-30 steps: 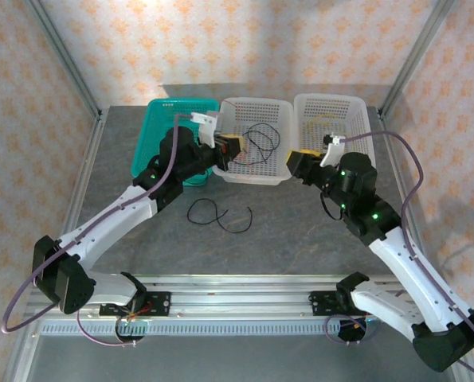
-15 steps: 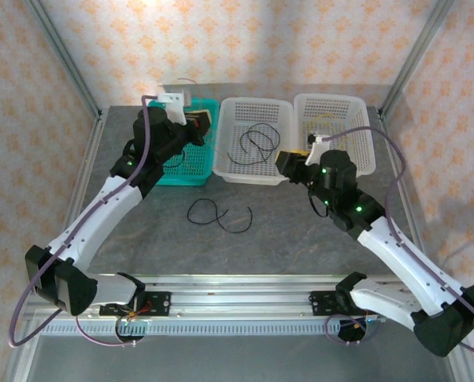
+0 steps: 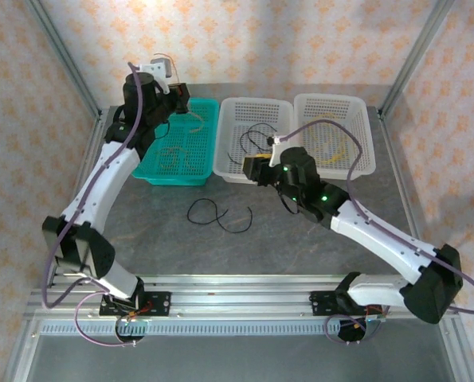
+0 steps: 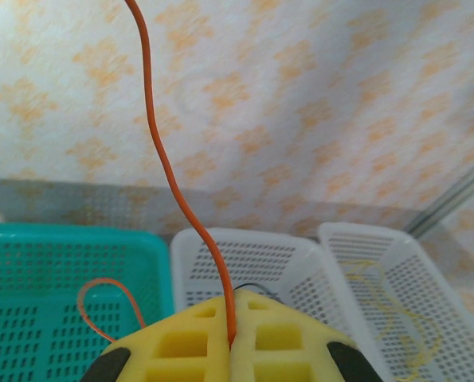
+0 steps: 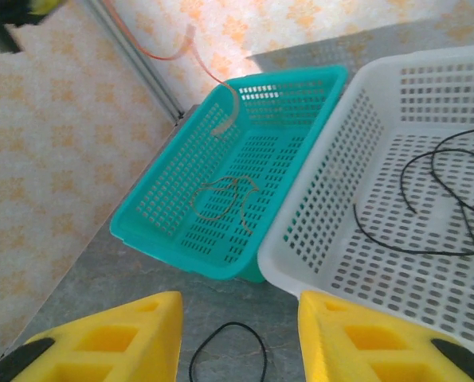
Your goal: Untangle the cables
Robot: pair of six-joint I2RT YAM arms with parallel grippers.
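Observation:
I should let go with my left gripper, and then the orange cable will rest inside the teal basket (image 3: 196,130) (image 4: 122,315), toward the middle white basket.
High at the back left, my left gripper (image 3: 175,92) (image 4: 232,306) is shut on an orange cable (image 4: 170,159), which hangs down (image 3: 197,119) into the teal basket (image 3: 147,170). A coiled orange-brown cable (image 3: 175,154) (image 5: 221,195) lies in that basket. The middle white basket (image 3: 221,159) holds a black cable (image 3: 257,139). A yellow cable (image 3: 332,148) lies in the right white basket (image 3: 367,135). Another black cable (image 3: 217,213) (image 5: 229,324) lies loose on the table. My right gripper (image 3: 251,168) (image 5: 240,322) stands open and empty above the table at the middle basket's front edge.
The three baskets stand side by side along the back of the grey table. Metal frame posts rise at the back corners against patterned walls. Bare table (image 3: 300,239) spreads in front of the baskets around the loose black cable.
My left arm has swung left and back, carrying the orange cable from the middle basket over to the teal one. My right arm has moved left from the right basket to the middle basket's front.

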